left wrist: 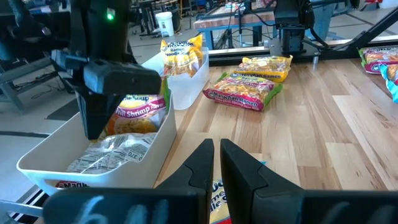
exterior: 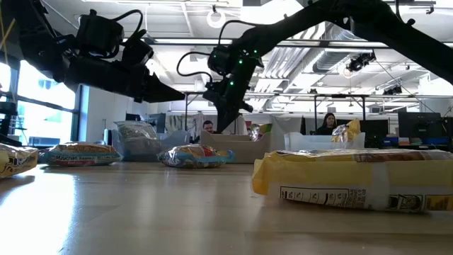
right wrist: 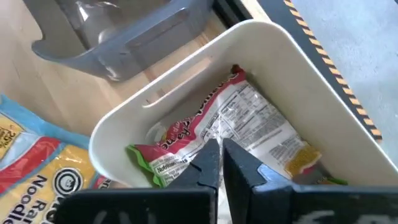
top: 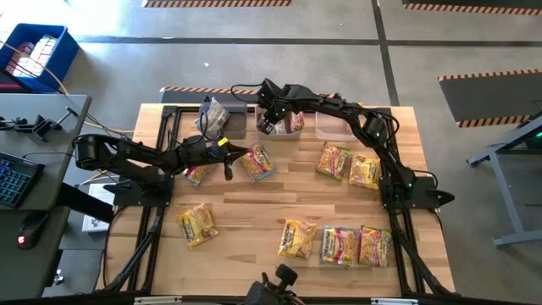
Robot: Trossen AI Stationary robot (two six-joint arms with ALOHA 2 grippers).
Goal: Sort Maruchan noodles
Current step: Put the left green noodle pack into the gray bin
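Note:
The packet lies face down, low in the middle white bin; the right gripper will pinch the packet's back seam (right wrist: 264,148) and stand it up for the left gripper.
Several Maruchan noodle packets lie flat on the wooden table (top: 254,212): one at the near left (top: 197,225), three in a row at the near right (top: 337,246), two at the right (top: 349,166), and a blue-edged one (top: 258,161) at the middle. My right gripper (top: 273,125) hangs shut, pointing down, over the middle white bin (right wrist: 118,134). In that bin lies a packet (right wrist: 249,121), printed back up; whether the fingertips (right wrist: 216,152) are clear of it I cannot tell. My left gripper (top: 244,152) hovers shut just left of the blue-edged packet.
Three bins stand along the far edge: a grey one (top: 216,114) with a silvery packet, the middle white one (left wrist: 158,140), and a clear one (left wrist: 193,78) with a yellow packet (left wrist: 180,53). People sit at desks in the room behind (exterior: 329,122).

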